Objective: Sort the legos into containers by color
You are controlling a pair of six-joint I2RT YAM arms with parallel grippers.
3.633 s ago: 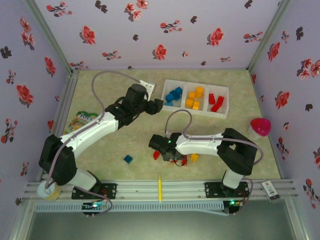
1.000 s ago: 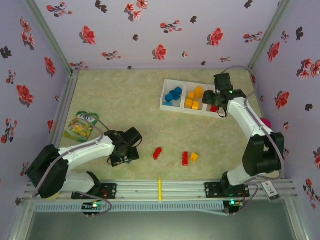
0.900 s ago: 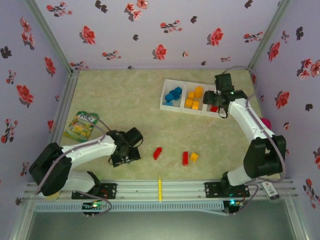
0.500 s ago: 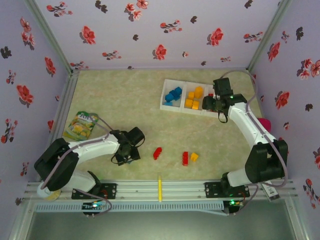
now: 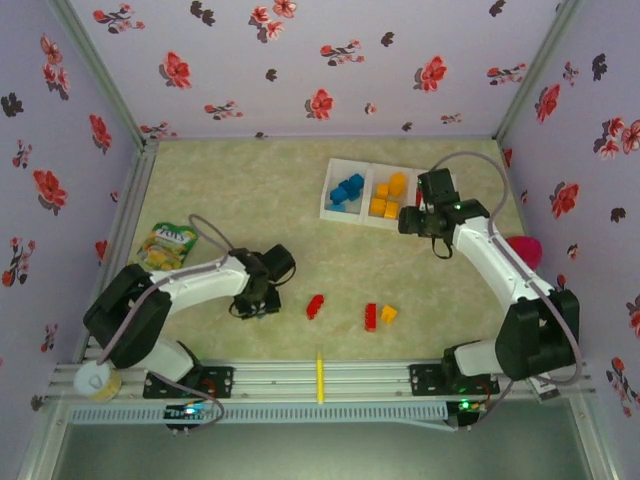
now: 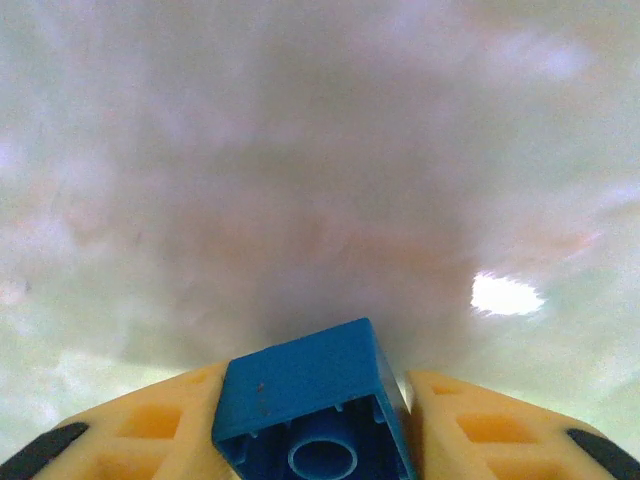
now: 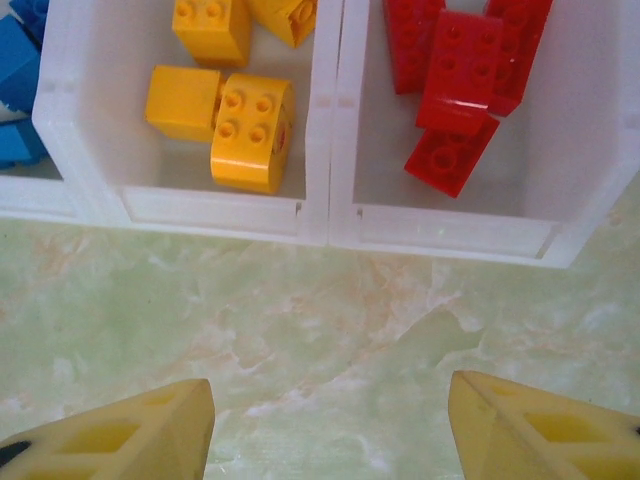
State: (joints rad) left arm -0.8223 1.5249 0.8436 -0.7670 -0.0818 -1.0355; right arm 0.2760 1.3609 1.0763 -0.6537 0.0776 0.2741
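Note:
Next, my left gripper releases the blue brick, now held low over the table, so it sits against the piled blue legos [image 5: 354, 192], on their side that faces toward the yellow legos.
My left gripper [image 5: 255, 302] sits low over the table at the near left, shut on a blue lego [image 6: 290, 392]. The brick is pinched between the orange fingers of the left gripper [image 6: 315, 380], hollow underside toward the camera. My right gripper [image 5: 404, 220] hangs open and holds nothing, just in front of the containers [image 5: 327, 212]. Seen from the right gripper [image 7: 330, 400], the containers' [image 7: 330, 215] bins hold yellow legos [image 7: 250, 130] and red legos [image 7: 455, 90]. Blue legos [image 5: 347, 190] fill the left bin. Two red legos [image 5: 316, 305] [image 5: 370, 316] and a yellow lego [image 5: 388, 313] lie on the table.
A green-yellow snack packet [image 5: 165, 245] lies at the left edge. A thin yellow stick [image 5: 320, 375] rests on the front rail. There is a pink object [image 5: 522, 250] at the right wall and a tape roll [image 5: 100, 378] at the near left corner.
The left gripper has closed on the blue lego and shifted slightly away from the rail. The right gripper has drawn back from over the red bin toward the table in front of the containers.

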